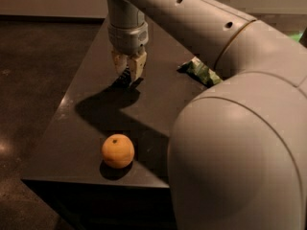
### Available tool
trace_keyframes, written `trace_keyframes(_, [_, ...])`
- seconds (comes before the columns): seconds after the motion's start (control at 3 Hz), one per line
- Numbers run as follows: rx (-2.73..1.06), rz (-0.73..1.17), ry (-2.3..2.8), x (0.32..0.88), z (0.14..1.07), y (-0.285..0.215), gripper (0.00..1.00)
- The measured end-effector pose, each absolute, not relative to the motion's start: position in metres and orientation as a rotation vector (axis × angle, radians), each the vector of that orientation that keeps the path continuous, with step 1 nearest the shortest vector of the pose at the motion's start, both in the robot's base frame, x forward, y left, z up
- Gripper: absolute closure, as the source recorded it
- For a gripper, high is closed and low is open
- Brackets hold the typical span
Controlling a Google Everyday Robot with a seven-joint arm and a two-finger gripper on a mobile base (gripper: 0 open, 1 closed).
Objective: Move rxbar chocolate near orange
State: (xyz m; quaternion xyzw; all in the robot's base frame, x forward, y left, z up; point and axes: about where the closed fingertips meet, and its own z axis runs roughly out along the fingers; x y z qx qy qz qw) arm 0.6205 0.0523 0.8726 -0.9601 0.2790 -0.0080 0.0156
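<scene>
Next, my gripper sets the rxbar chocolate down and lets go of it on the dark tabletop (132,124), in a spot just behind the orange.
The rxbar chocolate (124,78), a small black wrapper, sits between the fingers of my gripper (128,74), with one end at or just above the dark tabletop. The gripper hangs straight down over the left part of the table and is shut on the bar. The orange (117,150), round with a dark stem dot, rests near the table's front edge, well in front of the gripper. Most of the bar is hidden by the fingers.
A green crinkled chip bag (200,70) lies to the right of the gripper, partly behind my arm. The dark grey table (81,128) has its left edge and front edge close to the orange. My large arm housing (240,166) blocks the right side.
</scene>
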Motion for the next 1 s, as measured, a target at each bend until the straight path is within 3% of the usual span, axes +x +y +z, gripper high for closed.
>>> trace_keyframes(1.0, [-2.966, 0.208, 0.765, 0.508, 0.880, 0.036, 0.97])
